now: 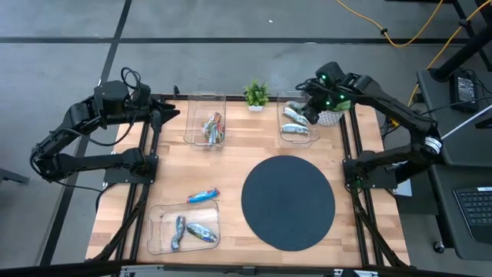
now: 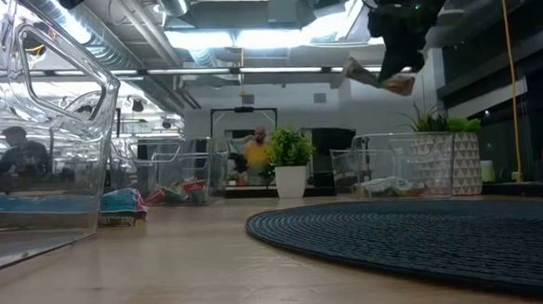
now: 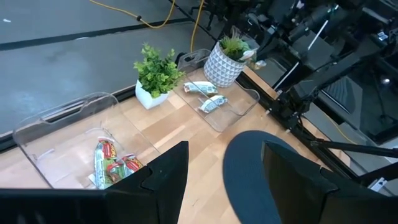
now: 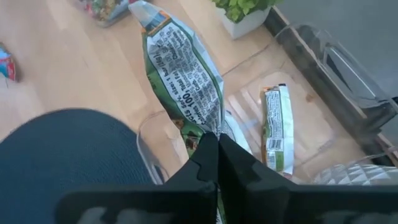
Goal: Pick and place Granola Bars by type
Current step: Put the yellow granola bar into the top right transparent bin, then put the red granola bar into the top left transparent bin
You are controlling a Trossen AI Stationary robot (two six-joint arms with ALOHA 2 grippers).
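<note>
Next, I let go of the green-and-white bar with my right gripper between the two bars in the tray (image 1: 291, 121) (image 4: 254, 132) by the patterned pot. That green-and-white bar is now above the far tray.
My right gripper (image 1: 306, 114) hangs above the far right clear tray (image 1: 298, 137) and is shut on a green-and-white granola bar (image 4: 183, 81). Two silver-white and green bars (image 1: 296, 123) lie in that tray; one of them (image 4: 277, 127) shows in the right wrist view. The far middle tray (image 1: 205, 140) holds red-orange bars (image 1: 213, 128). The near left tray (image 1: 159, 231) holds blue bars (image 1: 192, 231). One blue bar (image 1: 203, 196) lies flat on the wood just beyond it. My left gripper (image 3: 225, 168) is open and waits at the table's far left (image 1: 171, 114). My right gripper pinches the green-and-white bar between its two fingers at one end of the wrapper (image 4: 208, 127). The fingers (image 2: 394, 43) come from above. The bar (image 2: 379, 77) is lifted clear, tilted, high over the far right tray.
A round dark mat (image 1: 288, 202) covers the table's near right middle. A small green plant in a white pot (image 1: 256, 95) stands at the far edge between the two far trays. A patterned pot with a plant (image 1: 332, 117) stands right of the far right tray.
</note>
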